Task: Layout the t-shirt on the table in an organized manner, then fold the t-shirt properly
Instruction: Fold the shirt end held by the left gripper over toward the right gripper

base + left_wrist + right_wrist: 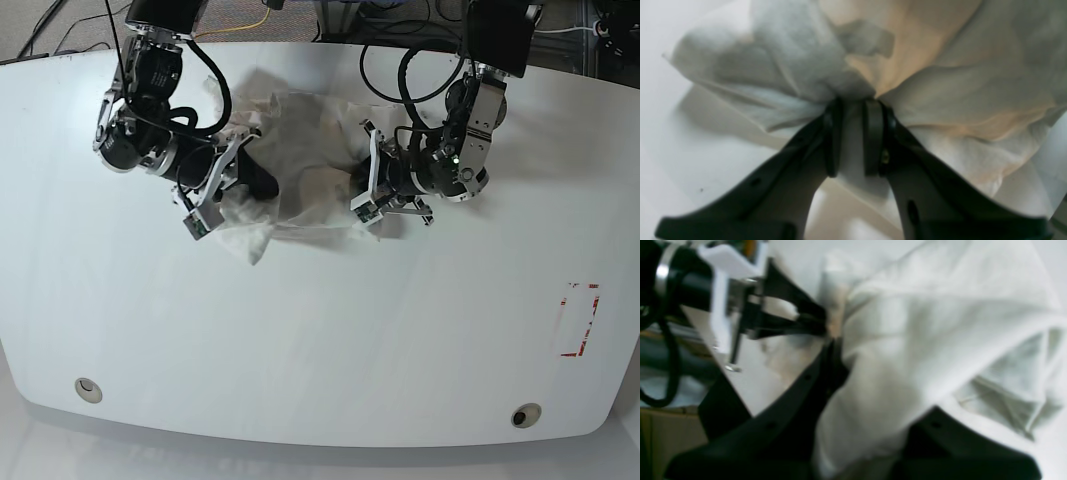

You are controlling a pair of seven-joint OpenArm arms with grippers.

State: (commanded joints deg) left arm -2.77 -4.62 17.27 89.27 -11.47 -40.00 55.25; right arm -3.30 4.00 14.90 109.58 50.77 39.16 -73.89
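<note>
The robot's right gripper needs to let go of its bunch of t-shirt on the crumpled t-shirt [324, 174] close beside the left gripper.
The white t-shirt [300, 165] lies bunched and crumpled on the table [320, 330], at the back middle between my two arms. In the left wrist view my left gripper [853, 106] is shut on a gathered fold of the t-shirt [940, 86], and a faint orange tint shows through the cloth. In the base view it [357, 190] holds the shirt's right side. My right gripper [839, 348] is shut on the t-shirt [907, 350], whose cloth drapes over and hides one finger. It [262, 183] sits at the shirt's left side. The two grippers are close together.
Two grommet holes [88, 388] [525, 414] sit near the front edge. A red-outlined rectangle [580, 320] marks the right side. Black cables [400, 60] hang behind the arms at the back edge. A brown box [660, 436] shows beyond the table.
</note>
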